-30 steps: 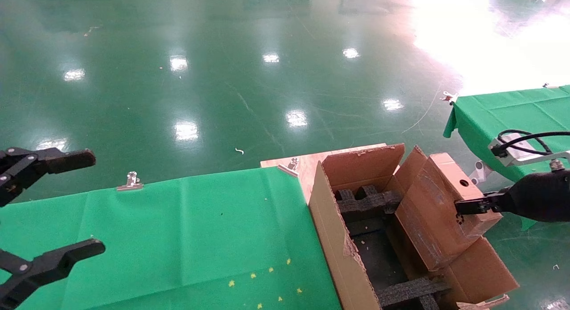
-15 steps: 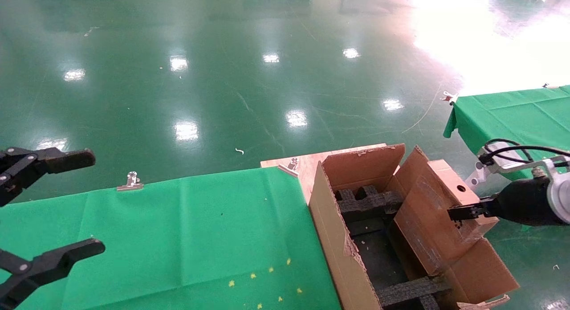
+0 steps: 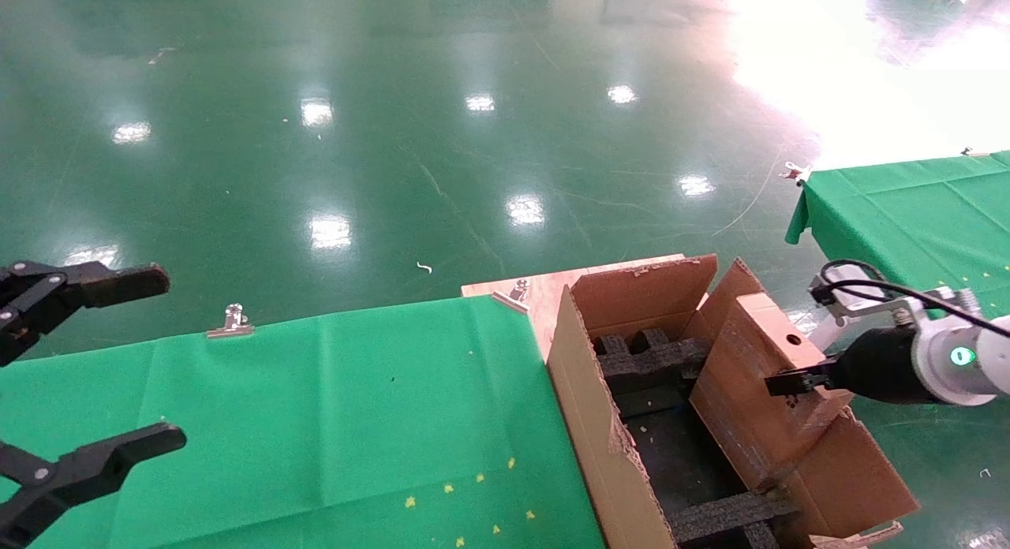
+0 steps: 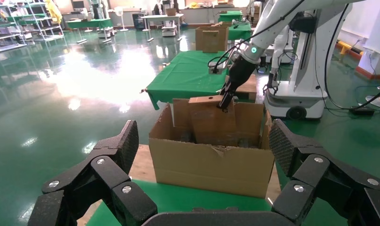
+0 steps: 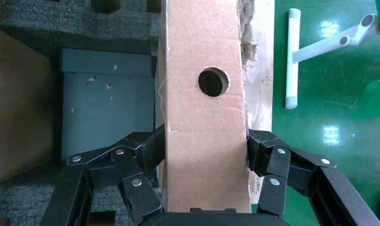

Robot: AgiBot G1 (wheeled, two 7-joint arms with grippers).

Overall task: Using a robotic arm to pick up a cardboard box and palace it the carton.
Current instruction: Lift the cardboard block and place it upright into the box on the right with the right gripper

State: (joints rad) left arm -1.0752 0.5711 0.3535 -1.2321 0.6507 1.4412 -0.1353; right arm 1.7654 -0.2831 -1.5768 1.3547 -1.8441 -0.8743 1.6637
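The robot's right gripper needs to release the cardboard box between the foam inserts, along the carton's side (image 3: 723, 437) next to the white arm.
My right gripper (image 3: 793, 383) on its white arm (image 3: 959, 360) is shut on the small brown cardboard box (image 3: 757, 391) with a round hole, holding it on edge over the right side of the large open carton (image 3: 584, 423). In the right wrist view the fingers (image 5: 145, 150) press both sides of the cardboard box (image 5: 204, 117), with the carton's black foam inserts (image 5: 75, 23) below. The left wrist view shows the carton (image 4: 211, 162), the cardboard box (image 4: 211, 125) and the right arm (image 4: 254, 47). My left gripper (image 3: 79, 367) is open and empty at the far left, over the green table.
A green cloth (image 3: 316, 423) covers the table left of the carton, held by metal clips (image 3: 230, 322). A second green-covered table (image 3: 907, 210) stands at the right. Shiny green floor (image 3: 473, 139) lies beyond. The carton's right wall (image 3: 856, 486) stands upright.
My right gripper has moved left and lower with the cardboard box, bringing it further over the carton's opening. The left gripper has not moved.
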